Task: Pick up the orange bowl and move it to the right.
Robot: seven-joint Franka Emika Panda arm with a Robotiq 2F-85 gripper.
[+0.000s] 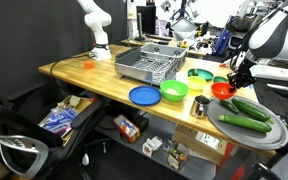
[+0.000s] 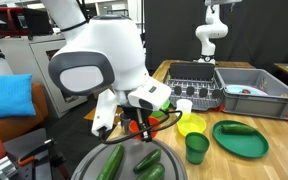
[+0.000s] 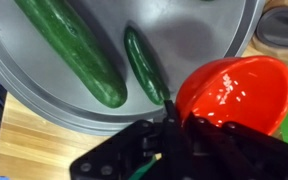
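Note:
Next, my gripper sets the orange bowl down on the wooden table [image 1: 243, 89] behind the grey tray, beside the green cup.
The orange bowl [image 3: 236, 88] is a shallow orange-red plastic bowl. In the wrist view it lies at the right, its rim overlapping the edge of a grey round tray [image 3: 199, 40]. My gripper [image 3: 169, 112] is shut on the bowl's near rim, one finger inside and one outside. In an exterior view the bowl [image 1: 222, 90] is at the table's right end under the gripper [image 1: 233, 77]. In the other exterior view the arm hides most of the bowl [image 2: 160, 120], and the gripper [image 2: 144, 126] is above the tray.
The tray [image 1: 276, 135] holds cucumbers [image 3: 79, 50]. A green bowl [image 1: 174, 92], blue plate [image 1: 144, 96], yellow bowl [image 1: 199, 76], green cup [image 1: 201, 103] and dish rack [image 1: 149, 65] stand to the left. A tiny orange object [image 1: 88, 65] sits far left.

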